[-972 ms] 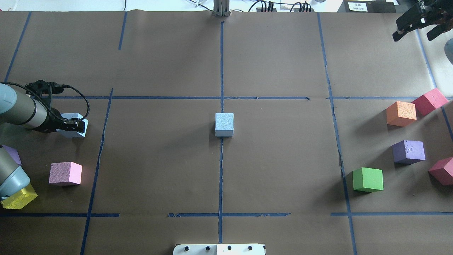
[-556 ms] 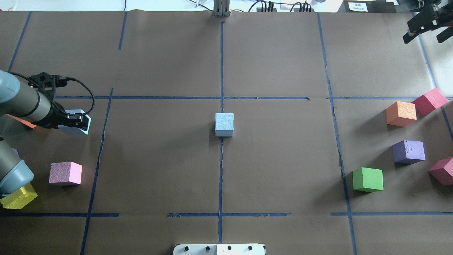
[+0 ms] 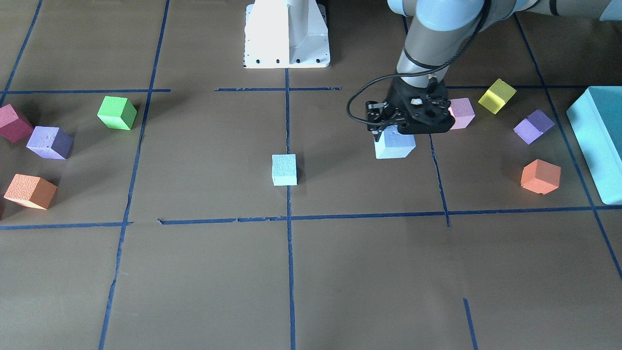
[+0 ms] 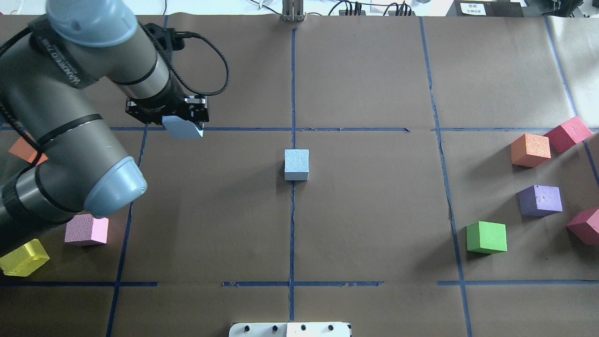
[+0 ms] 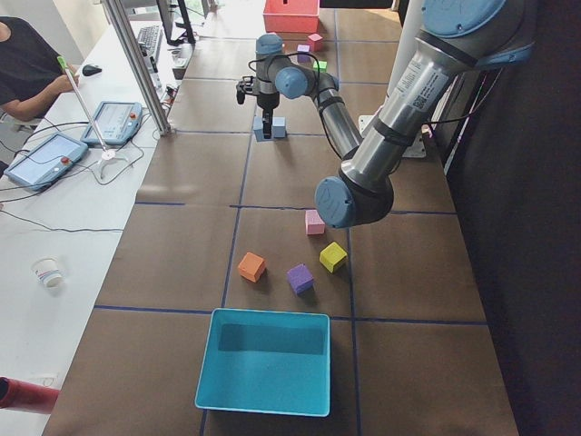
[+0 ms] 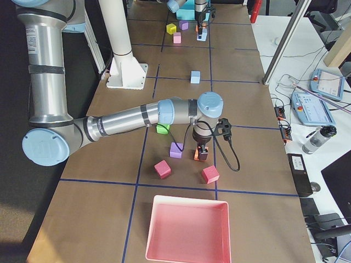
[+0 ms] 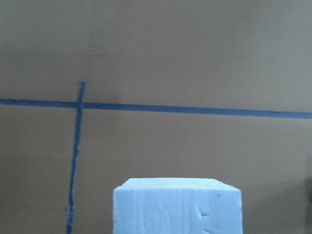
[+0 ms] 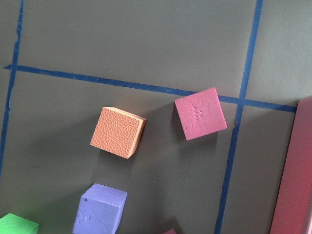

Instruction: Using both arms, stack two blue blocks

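Next, I release the pale blue block with my left gripper on top of the other blue block [image 3: 284, 163] on the tape line in the centre.
My left gripper [image 4: 181, 122] is shut on one pale blue block [image 4: 185, 131] and holds it in the air, left of and beyond the table's centre. The front view shows that block [image 3: 394, 147] hanging under the black fingers, and it fills the bottom of the left wrist view [image 7: 177, 207]. The other blue block [image 4: 296, 164] sits on the centre tape line, apart from the held one. My right gripper [image 6: 201, 153] shows only in the right side view, high above the orange and red cubes. I cannot tell whether it is open or shut.
Orange [image 4: 530, 150], red [image 4: 567, 133], purple [image 4: 540, 200] and green [image 4: 486, 237] cubes lie at the right. Pink [image 4: 86, 229] and yellow [image 4: 23, 256] cubes lie at the left. A teal box [image 3: 597, 141] and a pink tray [image 6: 187, 230] stand at the table's ends.
My left gripper has lifted the blue block off the table's left side and carried it up and toward the centre. My right gripper has left the overhead view at the top right.
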